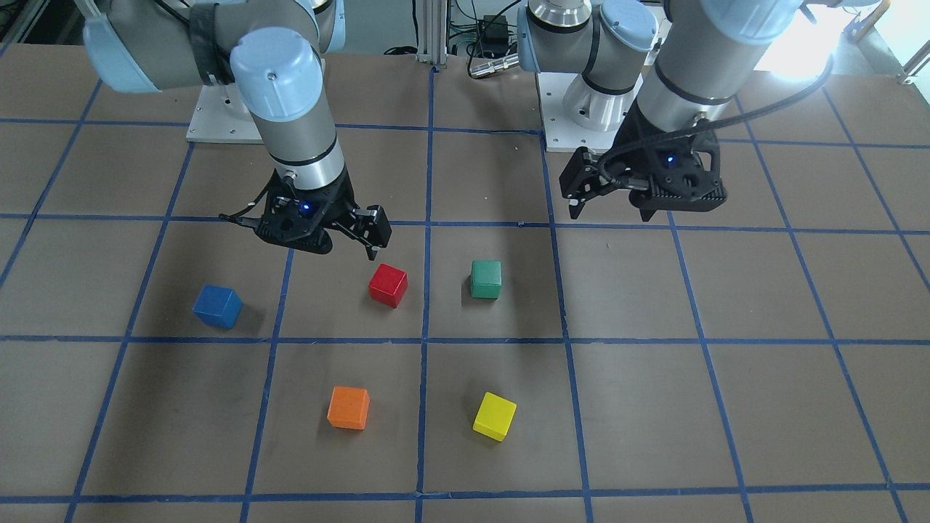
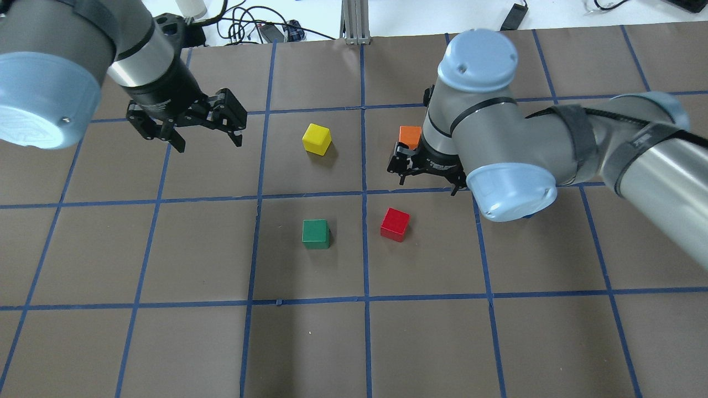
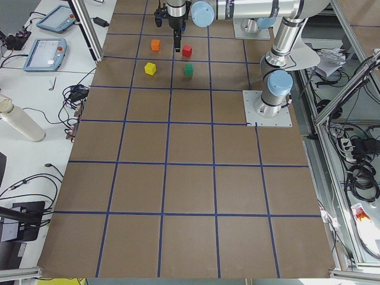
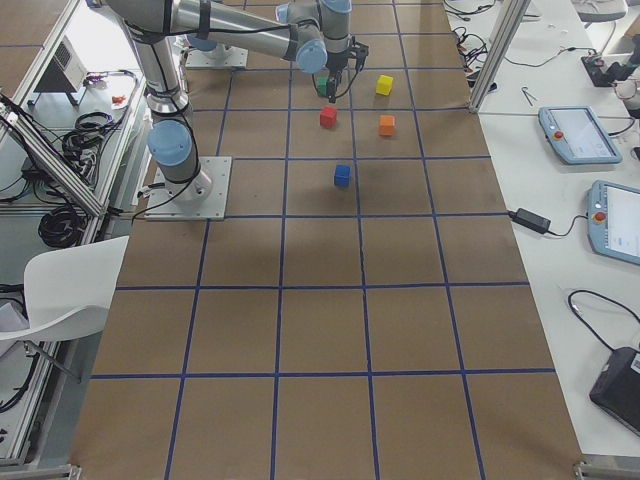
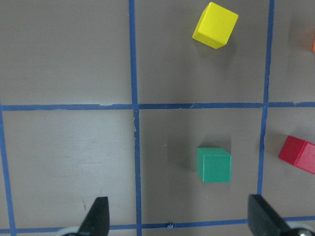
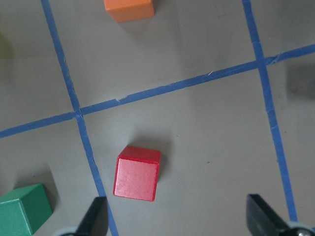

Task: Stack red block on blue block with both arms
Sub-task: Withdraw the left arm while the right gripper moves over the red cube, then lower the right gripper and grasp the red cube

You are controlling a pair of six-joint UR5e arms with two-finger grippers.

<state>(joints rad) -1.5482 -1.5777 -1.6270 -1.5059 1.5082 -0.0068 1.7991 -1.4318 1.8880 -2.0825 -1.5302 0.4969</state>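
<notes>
My right gripper needs to next move to the red block and close on its opposite sides [image 1: 389, 286] [image 6: 137, 177], the ones toward the green block and the blue block.
The red block [image 1: 388, 285] sits on the brown table near its middle; it also shows in the overhead view [image 2: 395, 224] and the right wrist view [image 6: 137, 173]. The blue block [image 1: 217, 306] sits apart, further toward the robot's right; in the overhead view the right arm hides it. My right gripper [image 1: 305, 236] hovers open and empty above the table, just on the robot's side of the red block, its fingertips [image 6: 98, 216] wide apart. My left gripper [image 1: 610, 211] hovers open and empty, well away from both blocks [image 2: 209, 145].
A green block [image 1: 485, 280] sits beside the red one toward the robot's left. An orange block [image 1: 349, 407] and a yellow block [image 1: 495, 415] sit further from the robot. Blue tape lines grid the table [image 1: 654, 407].
</notes>
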